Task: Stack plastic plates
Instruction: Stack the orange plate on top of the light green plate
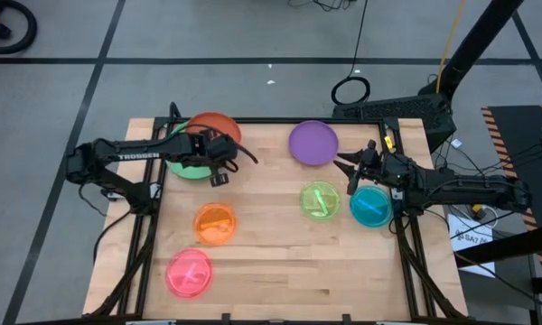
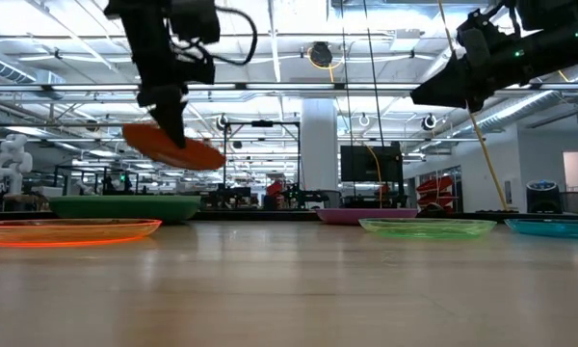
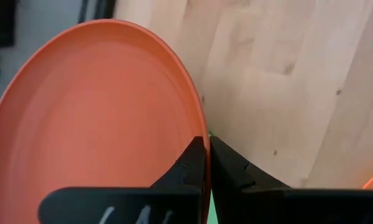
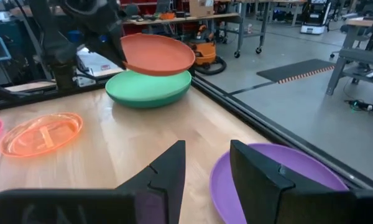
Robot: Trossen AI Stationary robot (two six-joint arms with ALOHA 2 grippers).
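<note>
Next, my left gripper lets go of the red-orange plate on the middle of the green plate (image 1: 196, 143).
My left gripper (image 1: 220, 155) is shut on the red-orange plate (image 1: 215, 126), which hangs over the far left corner above a green plate (image 1: 182, 166) resting flat on the table. The purple plate (image 1: 313, 142) lies at the far middle. The translucent lime (image 1: 321, 200), teal (image 1: 372, 206), orange (image 1: 215, 223) and pink (image 1: 189, 273) plates lie flat and apart. My right gripper (image 4: 206, 167) is open and hovers above the table near the purple plate (image 4: 280, 177), touching nothing. My left gripper pinches the red-orange plate's rim (image 3: 201, 146) between its two fingers, one finger (image 3: 181, 174) on the plate's upper face and the other under the rim. The plate (image 2: 173, 146) is lifted clear and tilted above the green plate (image 2: 125, 207).
Black frame rails run along the table's left, right and far edges. Bare wood lies in the table's middle and along its near edge. The right arm (image 1: 452, 185) stretches in from the right edge above the teal plate.
</note>
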